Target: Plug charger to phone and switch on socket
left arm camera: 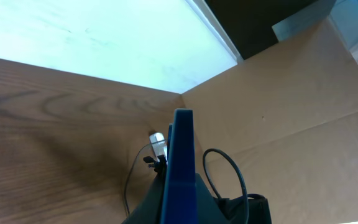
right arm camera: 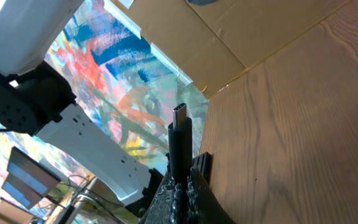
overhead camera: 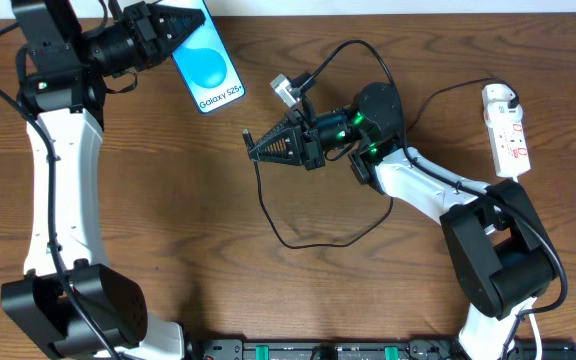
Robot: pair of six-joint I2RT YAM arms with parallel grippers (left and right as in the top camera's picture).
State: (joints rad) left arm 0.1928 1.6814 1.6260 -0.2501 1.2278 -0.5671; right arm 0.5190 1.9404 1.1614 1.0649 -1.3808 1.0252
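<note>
My right gripper needs to release the charger's plug, now held at mid-table, on the bare wood inside the cable loop (overhead camera: 344, 173), close under my wrist.
The phone (overhead camera: 208, 65), its bright blue screen up, hangs above the table's far left with my left gripper (overhead camera: 193, 25) shut on its top end. In the left wrist view the phone (left arm camera: 182, 155) shows edge-on between the dark fingers (left arm camera: 151, 208). My right gripper (overhead camera: 252, 147) is at mid-table, shut on the charger's plug (right arm camera: 180, 140), whose metal tip sticks out past the fingertips (right arm camera: 199, 186) toward the phone. The charger cable (overhead camera: 308, 246) loops over the wood below the gripper. The socket (overhead camera: 509, 135), a white strip, lies at the right edge, away from both grippers.
A small grey-white piece (overhead camera: 286, 90) with a black cable looping from it sits just behind the right gripper. The right arm's base (overhead camera: 419, 349) stands at the near right, the left arm's base (overhead camera: 68, 310) at the near left. Brown cardboard (left arm camera: 291, 112) borders the table.
</note>
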